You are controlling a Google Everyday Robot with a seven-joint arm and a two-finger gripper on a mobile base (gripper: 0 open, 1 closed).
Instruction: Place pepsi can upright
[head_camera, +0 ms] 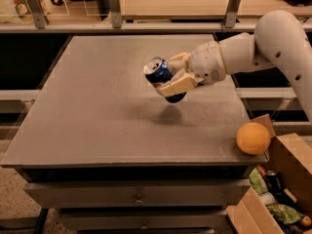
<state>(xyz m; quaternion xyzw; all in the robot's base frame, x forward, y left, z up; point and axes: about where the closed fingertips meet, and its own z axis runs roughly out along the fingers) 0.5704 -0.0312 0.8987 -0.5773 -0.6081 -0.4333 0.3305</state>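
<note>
Next, I let go of the pepsi can, now tilted above the table's middle, upright on the grey table (189, 111), beside its shadow toward the orange.
The pepsi can (160, 76) is blue with a silver top. It is held tilted in the air above the middle of the grey table (97, 106), its top pointing up and to the left. My gripper (171, 77) comes in from the right on a white arm and is shut on the can, one finger (176, 85) across its front. The can's shadow lies on the table just below.
An orange (253, 138) sits at the table's front right corner. A cardboard box (287, 179) with clutter, including a darker can (273, 180), stands on the floor at the right. A rail with posts (114, 6) runs behind the table.
</note>
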